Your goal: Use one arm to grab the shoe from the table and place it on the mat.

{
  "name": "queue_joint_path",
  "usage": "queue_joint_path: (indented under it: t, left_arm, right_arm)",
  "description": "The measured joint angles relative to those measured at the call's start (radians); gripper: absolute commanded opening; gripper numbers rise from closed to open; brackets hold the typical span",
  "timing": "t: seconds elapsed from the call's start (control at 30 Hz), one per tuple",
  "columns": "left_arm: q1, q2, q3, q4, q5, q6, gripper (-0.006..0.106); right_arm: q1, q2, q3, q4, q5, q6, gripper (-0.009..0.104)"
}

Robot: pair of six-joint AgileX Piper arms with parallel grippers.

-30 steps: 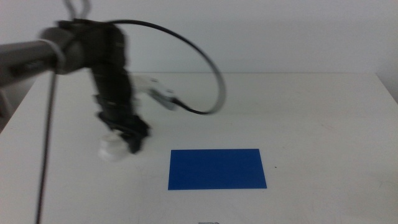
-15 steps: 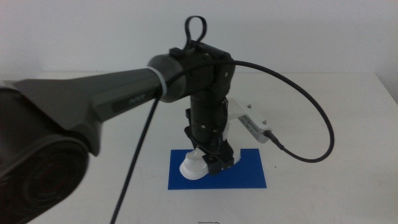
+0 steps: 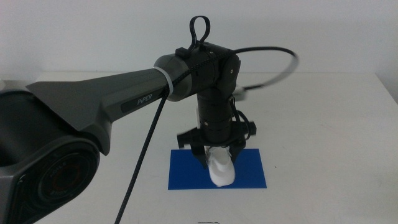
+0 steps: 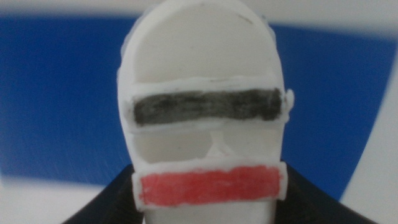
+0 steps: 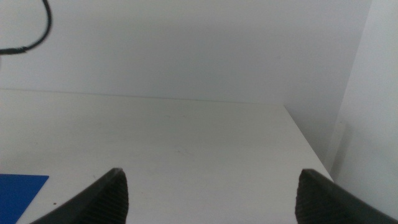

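Observation:
My left gripper needs to put the white shoe down lengthwise near the middle of the blue mat (image 3: 209, 164) (image 4: 202, 115). The shoe now hangs over the mat's middle.
The left arm (image 3: 118, 99), dark grey with "PiPER" lettering, reaches in from the left over the blue mat (image 3: 186, 169). Its gripper (image 3: 217, 160) is shut on the white shoe (image 3: 221, 169), which hangs over the mat's middle, heel toward the near edge. In the left wrist view the shoe (image 4: 202, 106) fills the picture, with a black strap and a red strap, the mat (image 4: 56, 93) behind it and the dark jaws at its sides. The right gripper (image 5: 208, 193) is open and empty over the white table (image 5: 186, 137), out of the middle view.
The white table (image 3: 323, 124) spreads around the mat on all sides. The arm's black cable (image 3: 273, 74) loops above the table behind the gripper. A corner of the mat (image 5: 18, 193) shows in the right wrist view. A wall stands behind the table.
The left arm carried the shoe from the table left of the mat rightward over the mat. The gripper then turned so the shoe points toward the far edge.

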Motion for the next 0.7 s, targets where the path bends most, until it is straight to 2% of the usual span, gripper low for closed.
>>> queue_joint_path:
  t: [0.13,0.27,0.43,0.57,0.7]
  left_arm:
    - [0.0,0.0,0.0,0.003,0.0,-0.515,-0.001]
    - [0.0,0.0,0.0,0.032,0.0,-0.84,-0.001]
    - [0.0,0.0,-0.001,0.088,-0.001,-1.081,-0.001]
    - [0.0,0.0,-0.001,0.097,-0.001,-1.317,-0.001]
    - [0.0,0.0,-0.001,0.097,-0.001,-1.392,-0.001]
  right_arm:
    - [0.0,0.0,0.0,0.0,0.0,0.0,0.094]
    - [0.0,0.0,0.0,0.0,0.0,0.0,0.094]
    - [0.0,0.0,0.0,0.0,0.0,0.0,0.094]
    - [0.0,0.0,0.0,0.0,0.0,0.0,0.094]
    - [0.0,0.0,0.0,0.0,0.0,0.0,0.094]
